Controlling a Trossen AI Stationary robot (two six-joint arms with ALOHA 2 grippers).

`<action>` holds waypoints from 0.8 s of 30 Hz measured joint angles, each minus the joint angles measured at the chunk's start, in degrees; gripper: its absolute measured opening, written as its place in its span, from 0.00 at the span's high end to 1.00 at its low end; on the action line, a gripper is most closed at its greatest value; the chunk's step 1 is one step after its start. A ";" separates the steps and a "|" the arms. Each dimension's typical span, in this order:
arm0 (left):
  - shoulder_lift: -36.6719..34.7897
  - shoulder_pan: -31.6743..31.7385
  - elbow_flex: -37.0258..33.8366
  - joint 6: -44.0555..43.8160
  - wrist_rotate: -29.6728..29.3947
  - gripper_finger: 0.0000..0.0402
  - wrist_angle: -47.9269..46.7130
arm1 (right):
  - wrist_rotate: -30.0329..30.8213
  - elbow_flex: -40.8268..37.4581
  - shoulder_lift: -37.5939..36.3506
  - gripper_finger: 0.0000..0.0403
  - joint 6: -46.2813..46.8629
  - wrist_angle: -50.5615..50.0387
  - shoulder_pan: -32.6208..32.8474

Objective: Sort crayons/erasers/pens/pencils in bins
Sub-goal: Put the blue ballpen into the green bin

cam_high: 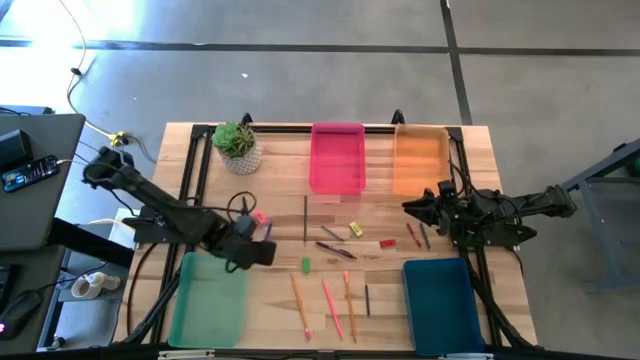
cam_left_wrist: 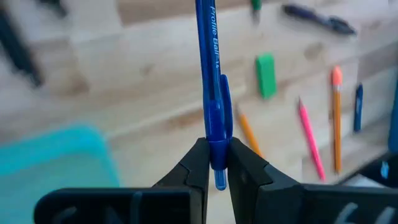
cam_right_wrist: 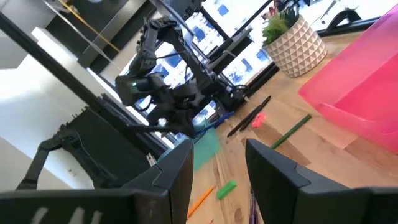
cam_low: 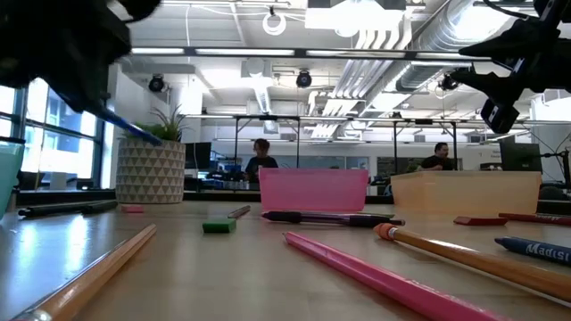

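The robot's right gripper will next move to the red crayon's middle [cam_high: 414, 236] and close there, between the red eraser and the dark green crayon.
My left gripper [cam_high: 265, 243] hovers just right of the light green bin [cam_high: 208, 300], shut on a blue pen [cam_left_wrist: 209, 74]. The pen also shows lifted and slanted in the low view [cam_low: 134, 129]. My right gripper [cam_high: 413, 207] is open and empty, above the table near the orange bin's [cam_high: 420, 160] near edge. Orange and pink pencils [cam_high: 332, 307], a purple pen [cam_high: 335, 250], a green eraser [cam_high: 306, 264], a yellow eraser [cam_high: 355, 229], a red eraser [cam_high: 387, 243] and crayons [cam_high: 418, 236] lie flat on the table. The pink bin [cam_high: 337, 157] and the teal bin [cam_high: 442, 305] also stand on it. My left gripper pinches the blue pen at its clip end [cam_left_wrist: 217, 146] between its two fingers [cam_left_wrist: 198, 163]. The push-button end [cam_left_wrist: 220, 182] sticks out behind the fingertips. The pen's barrel runs forward past the fingers, along them. The pen is lifted clear of the table and slants down.
A potted plant [cam_high: 238, 145] stands at the table's far left. A pink eraser [cam_high: 258, 216] and a thin dark stick [cam_high: 305, 218] lie near the left gripper. A black frame runs along the table's edges. People sit in the room behind.
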 joint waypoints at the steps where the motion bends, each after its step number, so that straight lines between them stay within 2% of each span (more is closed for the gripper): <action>1: -1.11 -1.58 0.00 -1.31 0.02 0.94 -0.20 | 0.75 0.00 0.03 0.65 0.30 0.21 0.00; 8: -5.83 -14.04 0.00 -12.72 0.49 0.94 -2.98 | 3.06 0.00 0.30 0.65 0.33 0.74 -0.02; 17: -5.80 -29.52 0.01 -27.35 1.04 0.94 -5.44 | 6.44 0.00 0.24 0.65 0.81 1.53 -0.01; 24: -2.45 -32.27 -0.67 -27.55 4.81 0.94 -5.32 | 8.52 0.00 0.24 0.65 0.77 3.18 -0.02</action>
